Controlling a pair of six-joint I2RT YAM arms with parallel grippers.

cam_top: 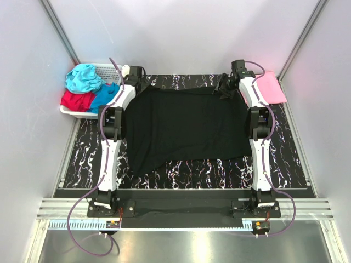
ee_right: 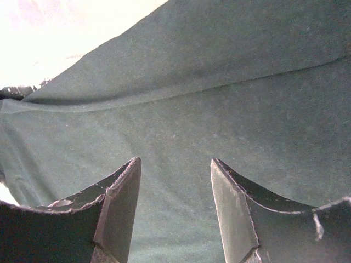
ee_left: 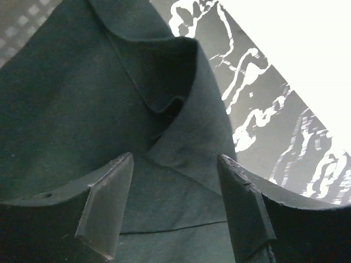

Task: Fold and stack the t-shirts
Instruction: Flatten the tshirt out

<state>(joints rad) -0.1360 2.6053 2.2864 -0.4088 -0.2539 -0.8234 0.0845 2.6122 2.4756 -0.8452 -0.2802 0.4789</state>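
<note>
The robot's right gripper should next move to the black t-shirt's folded far corner (cam_top: pixel 236 90) beside the pink t-shirt and close there.
A large black t-shirt (cam_top: pixel 184 126) lies spread over the middle of the table, with its far corners bunched up. My left gripper (cam_top: pixel 138 78) hangs over the far left corner. In the left wrist view it (ee_left: pixel 175 158) is open above folded black cloth (ee_left: pixel 109 98), with nothing pinched. Over the far right corner my right gripper (cam_top: pixel 227 83) is also open; its wrist view shows it (ee_right: pixel 175 160) just above smooth black cloth (ee_right: pixel 219 98). A pink t-shirt (cam_top: pixel 270 87) lies flat at the far right. Teal (cam_top: pixel 83 78), red (cam_top: pixel 77 99) and blue (cam_top: pixel 105 94) t-shirts are heaped in the basket.
A white lattice basket (cam_top: pixel 109 70) stands at the far left, partly off the table. The black marbled tabletop (cam_top: pixel 208 170) shows bare in front of the black shirt and along both sides. Grey walls close in on the left, back and right.
</note>
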